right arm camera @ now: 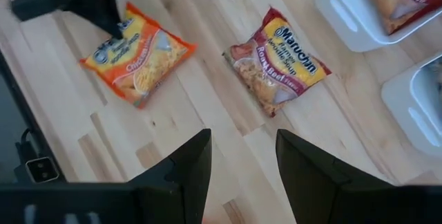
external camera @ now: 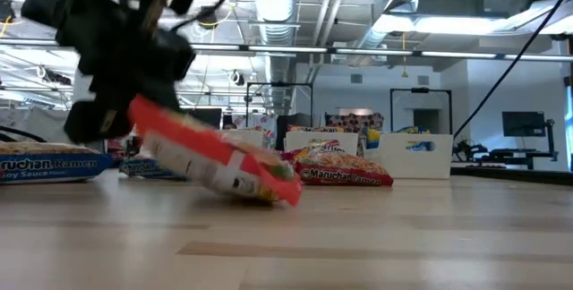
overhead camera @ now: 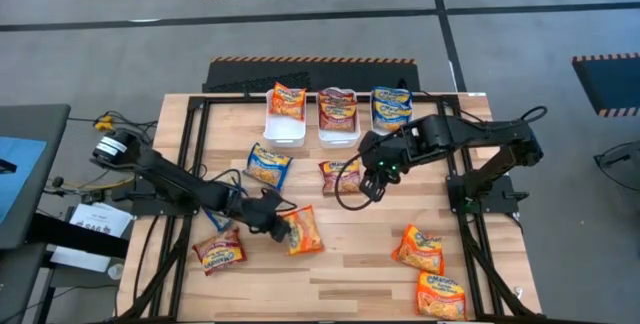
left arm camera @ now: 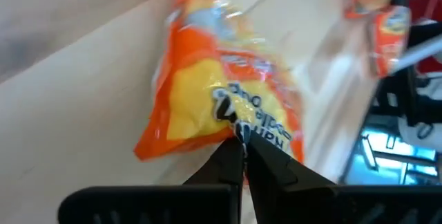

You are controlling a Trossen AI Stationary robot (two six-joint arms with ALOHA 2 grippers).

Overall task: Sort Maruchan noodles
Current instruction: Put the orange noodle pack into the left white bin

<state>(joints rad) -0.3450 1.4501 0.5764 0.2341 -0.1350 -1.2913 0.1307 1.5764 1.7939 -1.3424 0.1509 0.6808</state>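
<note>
My left gripper has the orange packet. It will slip out of the closed fingers onto the wood by the near edge of the uncovered blue packet (overhead camera: 274,198).
My left gripper (overhead camera: 278,222) is shut on an orange Maruchan noodle packet (overhead camera: 303,231) at the table's near left. In the low view the packet (external camera: 215,160) slants down from the gripper (external camera: 125,111). My right gripper (overhead camera: 375,179) hangs open over the table's middle, above and beside a maroon packet (right arm camera: 280,61) that lies flat. Other packets lie flat on the wood: blue (overhead camera: 268,164), maroon (overhead camera: 218,252), orange (overhead camera: 420,248) and orange (overhead camera: 440,296). My left gripper pinches the orange packet's near edge (left arm camera: 235,124) between its two fingers, which meet at their tips (left arm camera: 243,148). The fingers slant down from the table's left. The packet is tilted, its held end raised and its far end (external camera: 282,190) low by the table; whether that end touches, I cannot tell.
Three white bins stand in a row at the far edge: the left bin (overhead camera: 270,124) holds an orange packet, the middle bin (overhead camera: 338,136) two maroon ones, the right bin (overhead camera: 391,124) two blue ones. Bare wood lies between the held packet and the orange ones at the near right.
</note>
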